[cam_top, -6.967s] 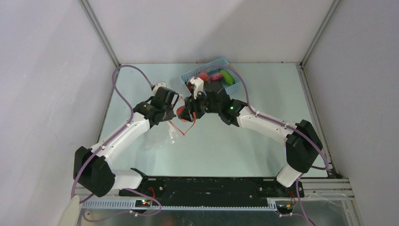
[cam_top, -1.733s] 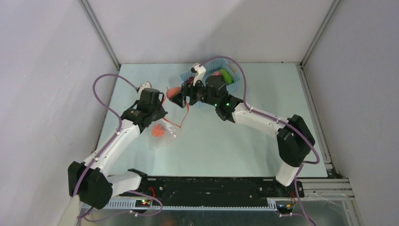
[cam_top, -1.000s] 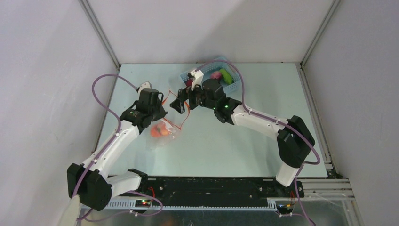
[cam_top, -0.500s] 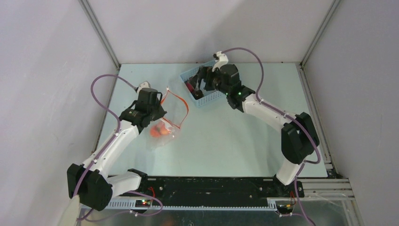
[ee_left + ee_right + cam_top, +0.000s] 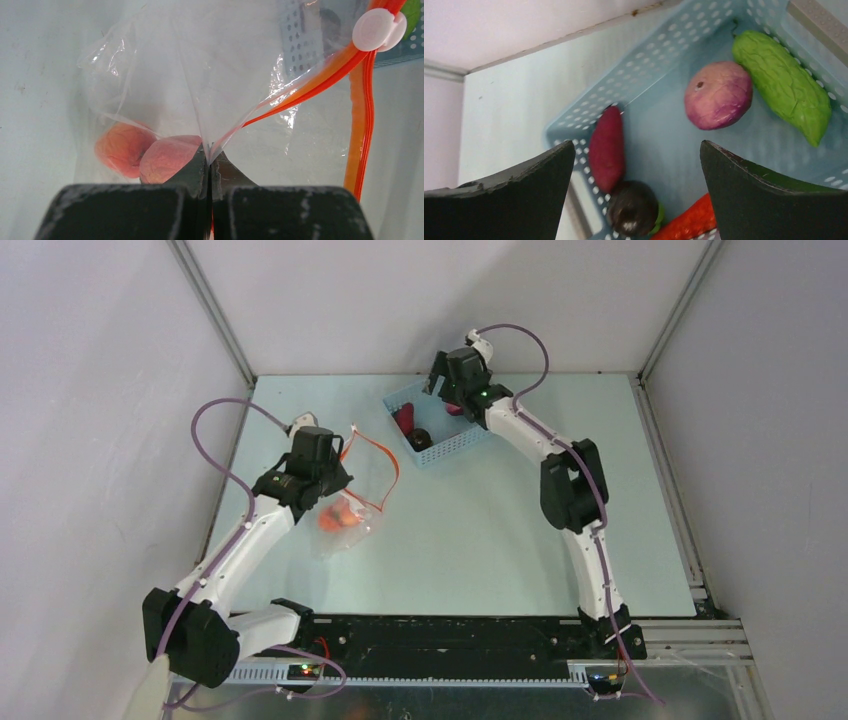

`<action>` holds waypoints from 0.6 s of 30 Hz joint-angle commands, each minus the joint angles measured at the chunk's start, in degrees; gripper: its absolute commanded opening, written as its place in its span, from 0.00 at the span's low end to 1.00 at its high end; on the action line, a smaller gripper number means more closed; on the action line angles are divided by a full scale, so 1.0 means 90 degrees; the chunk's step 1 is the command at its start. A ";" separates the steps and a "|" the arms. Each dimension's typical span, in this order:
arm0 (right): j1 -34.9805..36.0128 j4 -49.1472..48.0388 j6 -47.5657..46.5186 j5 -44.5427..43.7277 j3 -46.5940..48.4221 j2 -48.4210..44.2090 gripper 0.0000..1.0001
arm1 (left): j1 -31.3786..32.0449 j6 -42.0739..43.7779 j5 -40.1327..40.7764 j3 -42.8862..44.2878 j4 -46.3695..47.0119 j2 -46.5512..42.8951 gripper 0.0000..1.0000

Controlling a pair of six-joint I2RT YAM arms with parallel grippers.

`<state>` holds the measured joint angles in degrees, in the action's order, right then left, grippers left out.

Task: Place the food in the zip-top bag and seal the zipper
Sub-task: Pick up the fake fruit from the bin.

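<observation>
The robot's right gripper should next close around the middle of the purple food [image 5: 453, 409] [image 5: 719, 96], next to the long green one in the light-blue basket.
The clear zip-top bag [image 5: 345, 525] lies left of centre with two peach-orange foods [image 5: 340, 517] inside; they also show in the left wrist view [image 5: 145, 156]. Its red-orange zipper [image 5: 385, 458] stands open, with a white slider [image 5: 378, 29]. My left gripper [image 5: 209, 157] is shut on the bag's mouth edge [image 5: 220, 142] and also shows in the top view [image 5: 335, 477]. My right gripper [image 5: 636, 165] is open and empty above the light-blue basket [image 5: 450, 445]. In the basket lie a dark red food [image 5: 606, 148], a dark round one [image 5: 633, 207], a red one [image 5: 689, 220], a purple one [image 5: 718, 94] and an elongated green one [image 5: 784, 82].
The basket [image 5: 664, 45] stands at the back of the table near the rear wall. Grey side walls close in the table on the left and right. My right arm [image 5: 565, 480] stretches far forward along the right of centre.
My right gripper dropped a peach-orange food into the bag, let go, and swung back to the basket, where it now hovers open. My left gripper kept its hold on the bag.
</observation>
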<state>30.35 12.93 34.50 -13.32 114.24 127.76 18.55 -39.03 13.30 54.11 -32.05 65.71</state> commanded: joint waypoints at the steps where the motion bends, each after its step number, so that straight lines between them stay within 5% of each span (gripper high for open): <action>1: -0.0214 0.0228 0.0558 -0.0712 0.0914 0.0685 1.00 | -0.0061 0.0000 0.0088 0.0037 0.0106 -0.0068 0.00; 18: -0.0367 0.0247 0.1767 -0.0950 0.1955 0.2172 0.98 | -0.0153 0.0057 -0.0053 0.0145 0.0196 0.0196 0.00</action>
<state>26.48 13.89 46.87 -19.49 127.28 144.44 17.87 -39.00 13.23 54.11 -31.70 67.09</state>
